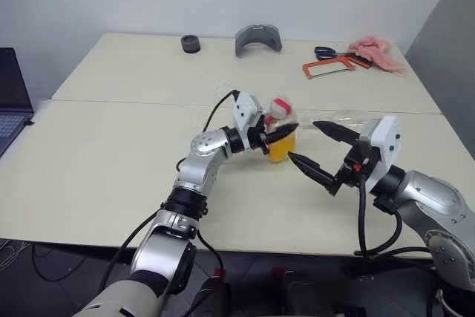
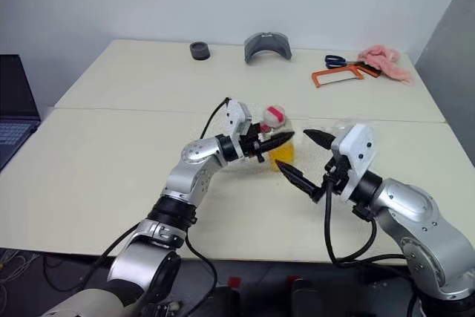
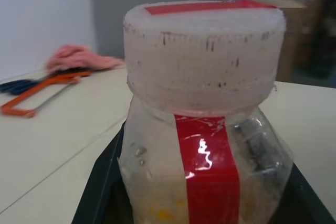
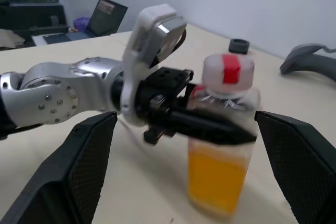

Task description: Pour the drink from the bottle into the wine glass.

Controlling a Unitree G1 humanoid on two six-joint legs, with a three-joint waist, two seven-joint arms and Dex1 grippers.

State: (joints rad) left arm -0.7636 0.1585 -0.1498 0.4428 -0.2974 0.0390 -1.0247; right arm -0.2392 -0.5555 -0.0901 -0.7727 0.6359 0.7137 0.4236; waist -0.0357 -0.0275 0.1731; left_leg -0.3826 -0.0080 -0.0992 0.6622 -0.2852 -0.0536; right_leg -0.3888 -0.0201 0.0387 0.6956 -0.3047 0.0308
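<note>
My left gripper's finger crosses the bottle's body in front of my right gripper, so next my right gripper rises and closes around the bottle's white cap (image 1: 280, 108).
The bottle (image 1: 280, 133) is upright at mid-table, with a white cap topped in red (image 3: 205, 51) and a red label strip (image 3: 207, 166). The orange drink (image 4: 218, 179) fills its lower half. My left gripper (image 1: 286, 134) comes in from the left and is shut on the bottle just under the neck. My right gripper (image 1: 303, 140) is wide open just to the bottle's right, with one finger (image 4: 79, 171) on each side of it and not touching. A faint clear shape that looks like the wine glass (image 1: 350, 117) sits behind my right hand, mostly hidden.
Along the table's far edge lie a black roll (image 1: 191, 44), a grey curved piece (image 1: 258, 38), blue scissors (image 1: 326, 53), an orange hacksaw (image 1: 326, 70) and a pink cloth (image 1: 378, 53). A laptop (image 1: 11, 102) stands at the far left.
</note>
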